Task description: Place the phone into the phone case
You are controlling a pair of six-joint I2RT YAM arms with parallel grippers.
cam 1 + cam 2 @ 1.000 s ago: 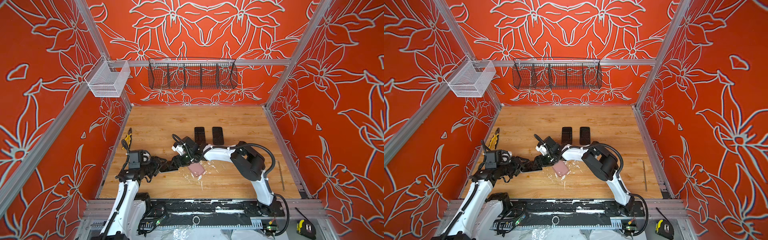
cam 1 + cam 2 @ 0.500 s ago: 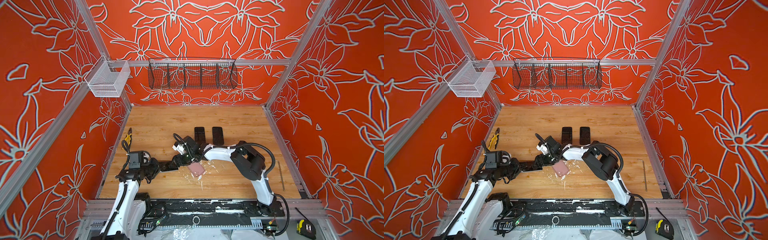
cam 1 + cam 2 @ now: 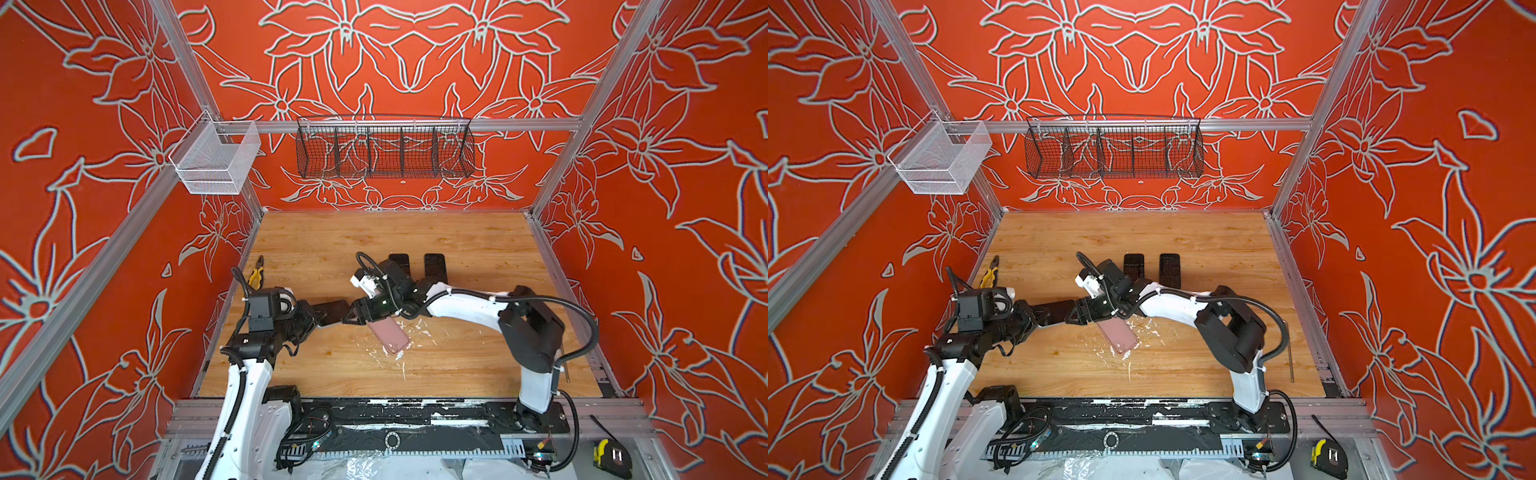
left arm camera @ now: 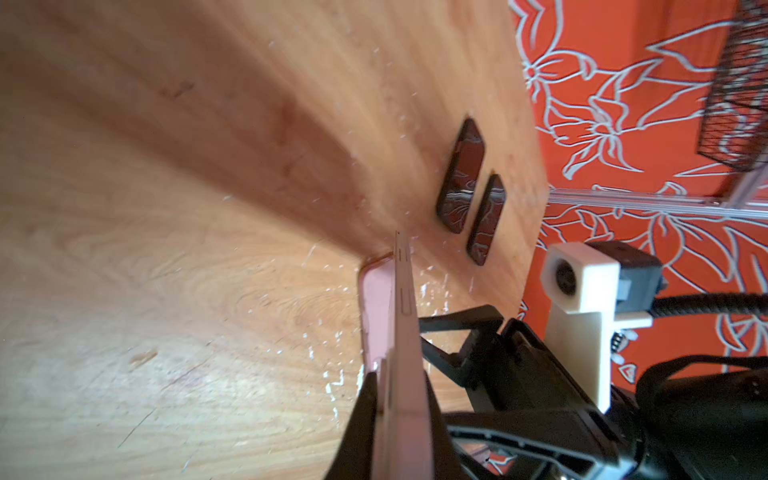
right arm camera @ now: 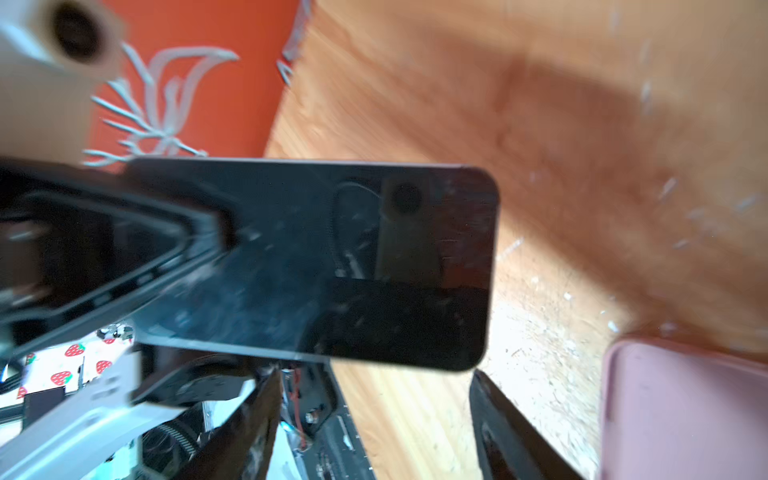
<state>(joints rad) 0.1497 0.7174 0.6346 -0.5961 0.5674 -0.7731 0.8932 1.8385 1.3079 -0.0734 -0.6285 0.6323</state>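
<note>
Next, I close my right gripper on the loose end of the phone [image 3: 344,310] [image 5: 468,272], opposite the end that my left gripper holds.
The phone [image 3: 332,309] [image 3: 1054,311] has a dark screen and pinkish sides, and hangs just above the wood table left of centre in both top views. My left gripper [image 4: 401,378] [image 3: 322,312] is shut on one end of it. In the left wrist view the phone [image 4: 405,316] shows edge-on between the jaws. My right gripper [image 5: 374,399] [image 3: 353,315] is open at the phone's [image 5: 332,257] other end, its fingers short of it and holding nothing. The pink phone case [image 3: 390,336] [image 3: 1119,336] [image 5: 681,407] [image 4: 374,307] lies flat on the table, partly under the right gripper.
Two dark slabs [image 3: 399,264] [image 3: 434,266] lie side by side behind the right wrist. Yellow-handled pliers [image 3: 257,272] rest by the left wall. White flecks [image 3: 415,328] surround the case. A thin metal rod [image 3: 565,365] lies at the right edge. A black wire basket [image 3: 384,149] and a white one [image 3: 216,162] hang high.
My left gripper's jaws have closed on the phone's end. The right gripper has stayed open, and both arms have risen.
</note>
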